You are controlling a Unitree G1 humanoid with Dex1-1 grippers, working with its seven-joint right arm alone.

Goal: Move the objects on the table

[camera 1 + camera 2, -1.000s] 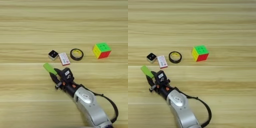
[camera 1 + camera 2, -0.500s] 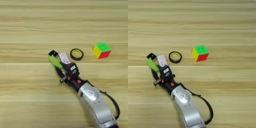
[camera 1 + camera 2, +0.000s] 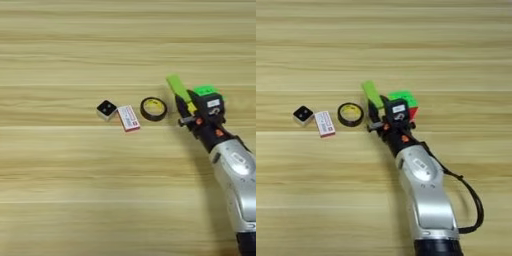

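Next, I set the flat bright-green bar on the green top of the puzzle cube (image 3: 206, 90) using my right gripper.
My right gripper (image 3: 184, 104) is shut on the flat bright-green bar (image 3: 176, 86), which sticks up and to the left out of the black fingers. The gripper stands right in front of the multicoloured puzzle cube (image 3: 404, 97) and hides most of it; only its green top and a bit of red show. To the left lie the black ring of tape (image 3: 153, 109), the red-and-white card (image 3: 128, 118) and the tiny white cube with a black top (image 3: 106, 109), in a row on the table (image 3: 60, 180).
The silver forearm (image 3: 426, 195) runs from the bottom right up to the gripper, with a black cable (image 3: 475, 210) looping on its right side.
The gripper has carried the green bar to the right, from beside the card and tiny cube, past the tape ring, to the puzzle cube. The card, ring and tiny cube lie as before.
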